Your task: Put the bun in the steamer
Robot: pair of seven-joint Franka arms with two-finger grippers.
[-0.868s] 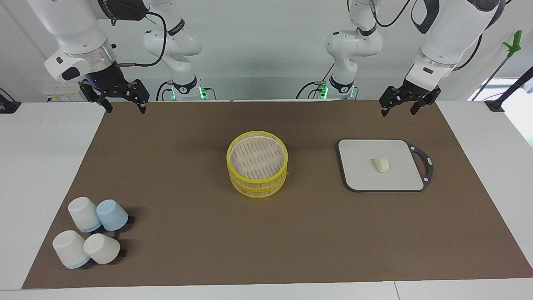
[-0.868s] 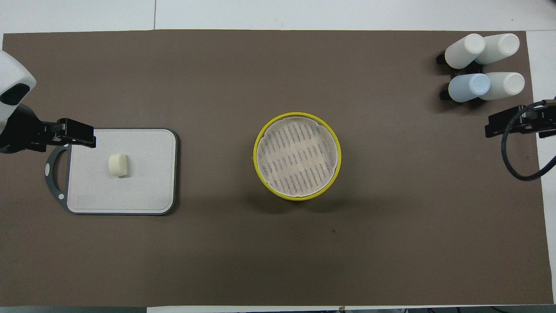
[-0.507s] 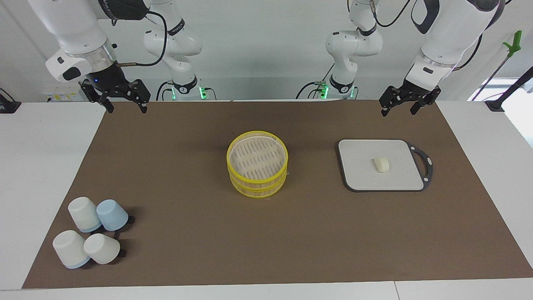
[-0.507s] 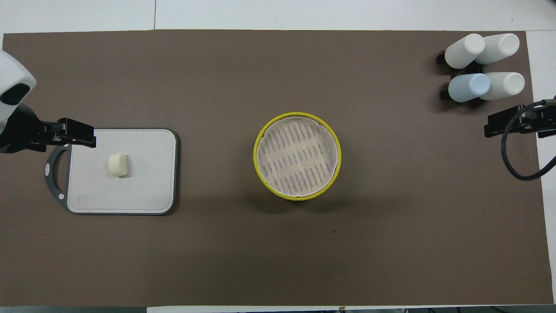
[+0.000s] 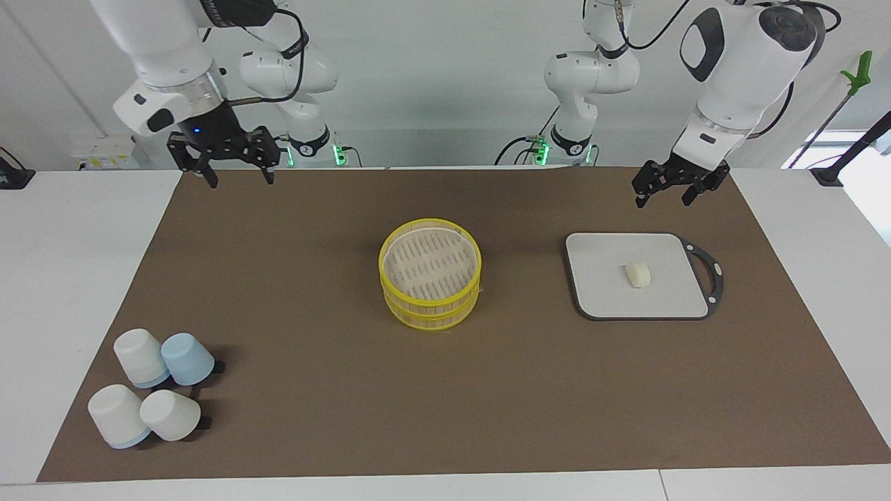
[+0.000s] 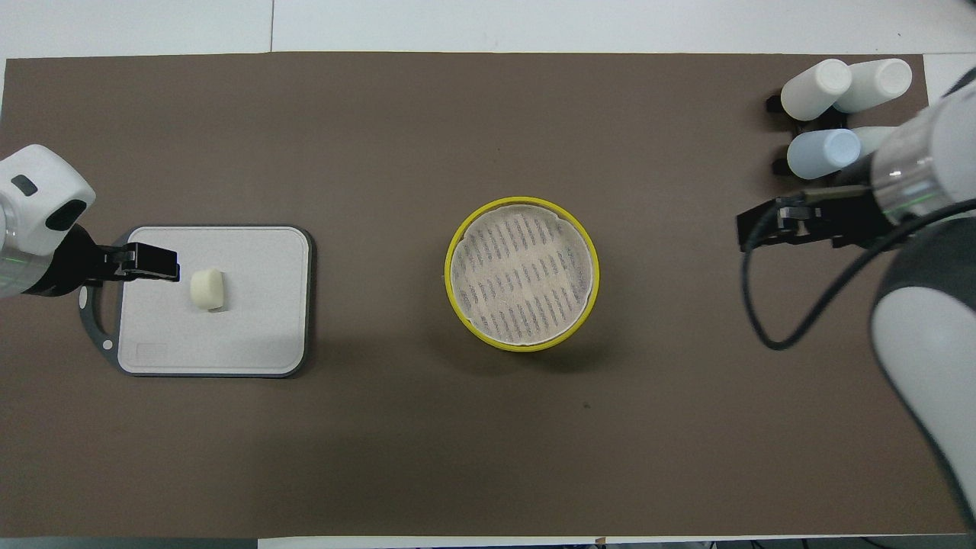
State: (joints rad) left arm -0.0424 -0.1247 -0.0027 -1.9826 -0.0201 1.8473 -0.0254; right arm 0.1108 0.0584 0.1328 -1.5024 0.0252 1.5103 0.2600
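Note:
Next, my left gripper grasps the middle of the cream bun (image 6: 207,289) on the grey cutting board.
The bun (image 5: 637,274) (image 6: 207,289), a small cream lump, lies on a grey cutting board (image 5: 602,285) (image 6: 252,320) toward the left arm's end of the table. The steamer (image 5: 430,311) (image 6: 447,273), round with yellow rims and a slatted lid, stands covered in the middle of the brown mat. My left gripper (image 5: 662,200) (image 6: 149,261) hangs open in the air over the board's handle end, clear of the bun. Open and holding nothing, my right gripper (image 5: 240,180) (image 6: 766,229) is raised over the mat toward the right arm's end.
Several upturned cups (image 5: 153,393) (image 6: 846,114), white and one pale blue, are clustered at the mat's corner farthest from the robots at the right arm's end. The brown mat (image 5: 313,417) covers most of the white table.
The right arm has swung its gripper toward the middle of the table. The left gripper has shifted slightly toward the bun. Bun, steamer and cups have not moved.

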